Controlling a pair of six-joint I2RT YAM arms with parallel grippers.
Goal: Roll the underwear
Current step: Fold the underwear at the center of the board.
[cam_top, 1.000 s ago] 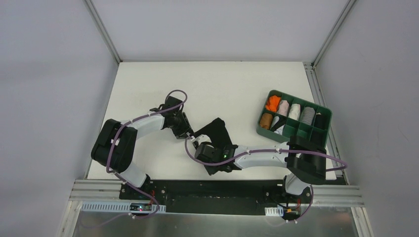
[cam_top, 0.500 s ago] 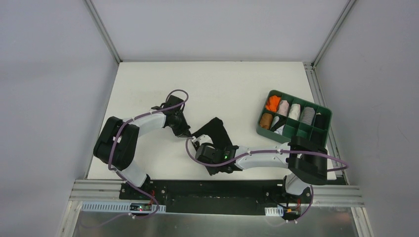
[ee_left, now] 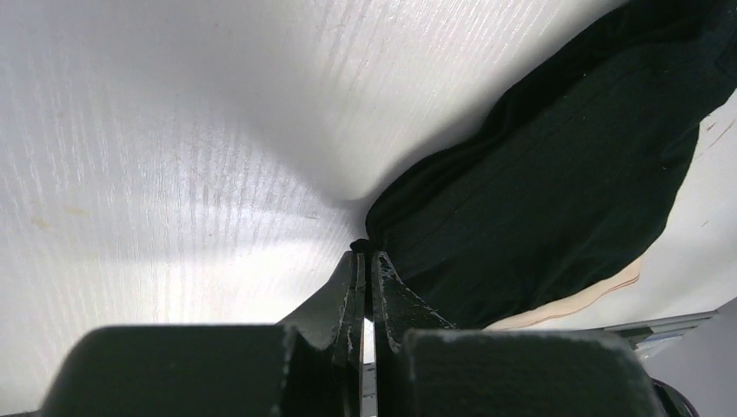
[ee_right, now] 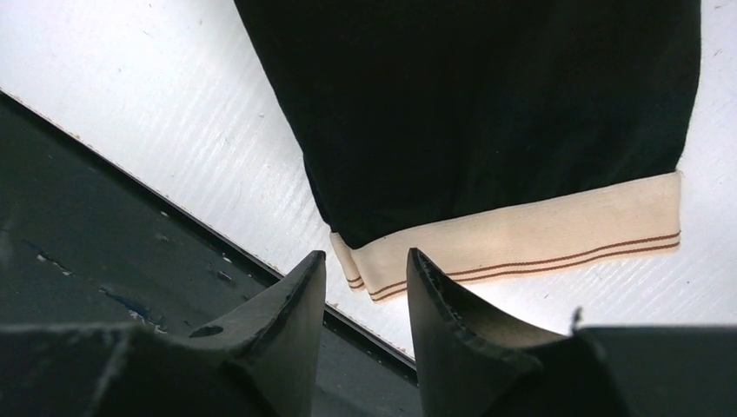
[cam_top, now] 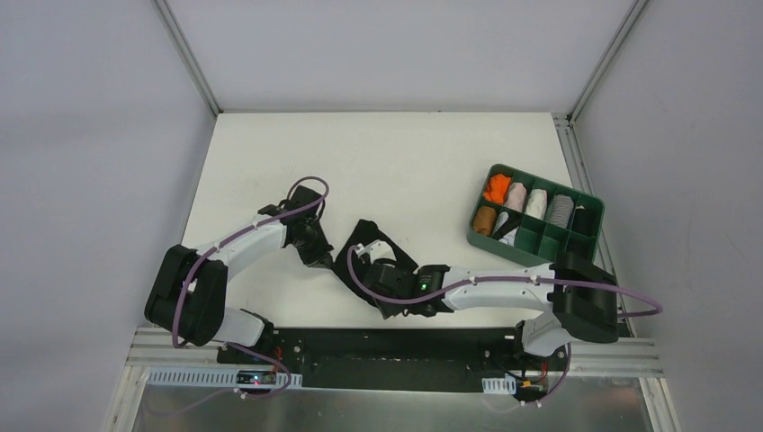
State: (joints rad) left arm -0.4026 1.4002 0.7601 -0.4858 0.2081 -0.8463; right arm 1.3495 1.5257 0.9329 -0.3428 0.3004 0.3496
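Observation:
The underwear's corner has only a small tuft pinched in my left gripper, so that gripper should open and take more of the black edge [ee_left: 375, 222] before rolling.
The underwear [ee_left: 539, 165] is black with a beige waistband [ee_right: 539, 233] and lies mostly flat, folded over, on the white table. In the top view the underwear [cam_top: 366, 238] sits between the two arms. My left gripper [ee_left: 365, 252] is shut, pinching a corner of the black fabric at its tips; from above, the left gripper [cam_top: 327, 261] is at the garment's left edge. My right gripper [ee_right: 365, 265] stands open just short of the waistband's corner, with nothing between its fingers. In the top view the right gripper [cam_top: 385, 290] hovers over the near part of the garment and hides it.
A green divided tray [cam_top: 480, 236] at the right holds several rolled garments in orange, white, grey and brown. The black rail [ee_right: 104, 261] along the table's near edge runs close to my right gripper. Bare white table [cam_top: 387, 162] stretches behind the underwear.
The left gripper shut on the fabric corner and pulled it left and nearer, dragging the underwear along. The right gripper opened and let go of the waistband.

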